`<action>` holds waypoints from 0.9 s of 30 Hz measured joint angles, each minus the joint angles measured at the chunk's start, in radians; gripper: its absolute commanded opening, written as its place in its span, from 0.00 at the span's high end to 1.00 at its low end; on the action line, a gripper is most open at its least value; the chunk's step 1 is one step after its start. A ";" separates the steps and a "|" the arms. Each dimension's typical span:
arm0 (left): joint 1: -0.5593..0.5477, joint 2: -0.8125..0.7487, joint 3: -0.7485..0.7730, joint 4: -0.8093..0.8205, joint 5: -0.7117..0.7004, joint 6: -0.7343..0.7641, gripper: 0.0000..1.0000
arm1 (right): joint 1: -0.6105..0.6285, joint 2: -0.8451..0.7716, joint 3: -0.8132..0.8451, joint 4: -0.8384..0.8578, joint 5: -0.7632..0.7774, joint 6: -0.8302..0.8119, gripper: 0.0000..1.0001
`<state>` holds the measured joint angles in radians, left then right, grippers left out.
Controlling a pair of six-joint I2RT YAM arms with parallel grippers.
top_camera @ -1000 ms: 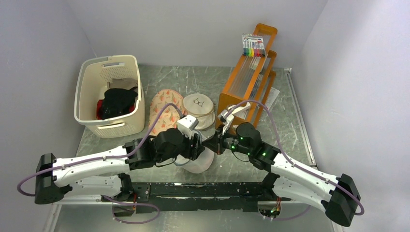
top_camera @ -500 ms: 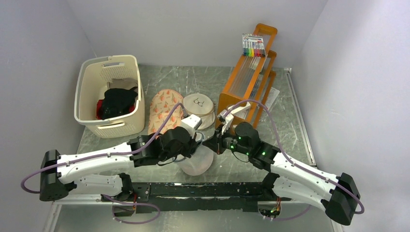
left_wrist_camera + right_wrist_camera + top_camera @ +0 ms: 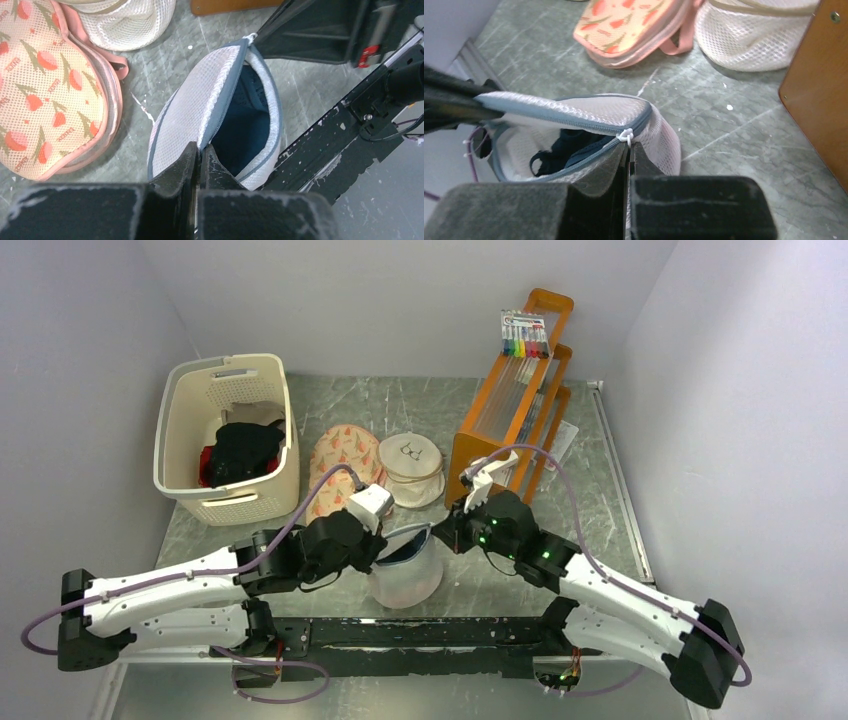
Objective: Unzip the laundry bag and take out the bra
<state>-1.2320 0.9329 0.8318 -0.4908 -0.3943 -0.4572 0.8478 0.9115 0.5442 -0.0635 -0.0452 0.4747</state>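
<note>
I need to ease my right gripper back while my left gripper, which holds the laundry bag's flap far from the zipper pull, takes the flap nearer the zipper pull [image 3: 236, 62].
The laundry bag [image 3: 405, 578], white mesh with a grey zipper rim, stands near the table's front edge with its mouth gaping. Inside it lies the dark blue bra [image 3: 245, 125], whose strap shows in the right wrist view [image 3: 566, 145]. My left gripper [image 3: 201, 149] is shut on the bag's left rim [image 3: 222, 107], holding that flap up. On the other side, my right gripper [image 3: 630, 147] is shut on the white zipper pull [image 3: 626, 135] at the bag's right end. From above, the left gripper [image 3: 383, 540] and the right gripper [image 3: 450, 532] flank the bag.
A peach patterned bag [image 3: 340, 470] and a beige round mesh bag [image 3: 413, 468] lie just behind. A cream laundry basket [image 3: 180, 390] holding dark clothes stands at the back left. An orange rack [image 3: 510, 410] with a marker pack [image 3: 524, 335] stands close to the right arm.
My left gripper has shut on the bag's rim and drawn back to the left, pulling the mouth open so the dark bra shows. The right gripper stays shut at the zipper pull.
</note>
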 measured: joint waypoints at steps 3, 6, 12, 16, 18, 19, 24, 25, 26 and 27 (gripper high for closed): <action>0.000 -0.010 -0.005 -0.018 0.010 -0.004 0.68 | -0.008 -0.062 -0.036 0.037 -0.081 -0.028 1.00; 0.000 0.006 -0.004 -0.034 0.054 0.001 0.59 | -0.014 -0.062 -0.049 0.082 -0.179 -0.044 1.00; 0.000 0.097 0.053 -0.042 0.122 0.028 0.46 | -0.012 -0.008 -0.049 0.161 -0.328 -0.050 1.00; 0.000 0.169 0.116 -0.051 0.119 0.039 0.43 | 0.005 -0.007 -0.049 0.196 -0.379 -0.050 1.00; 0.000 0.211 0.152 -0.063 0.114 0.043 0.46 | 0.008 -0.010 -0.050 0.201 -0.390 -0.050 1.00; 0.000 0.230 0.167 -0.069 0.113 0.048 0.49 | 0.010 -0.012 -0.051 0.202 -0.393 -0.050 1.00; -0.004 0.269 0.195 -0.081 0.118 0.065 0.66 | 0.009 -0.022 -0.064 0.201 -0.384 -0.051 1.00; -0.004 0.272 0.199 -0.085 0.117 0.068 0.69 | 0.009 -0.023 -0.064 0.201 -0.379 -0.053 1.00; -0.004 0.272 0.203 -0.087 0.116 0.071 0.72 | 0.009 -0.024 -0.064 0.201 -0.375 -0.053 1.00; -0.004 0.271 0.204 -0.087 0.113 0.073 0.76 | 0.009 -0.026 -0.064 0.201 -0.370 -0.053 1.00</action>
<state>-1.2358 1.2041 1.0355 -0.5781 -0.2813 -0.3843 0.8570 0.8856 0.4801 0.1371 -0.4149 0.4213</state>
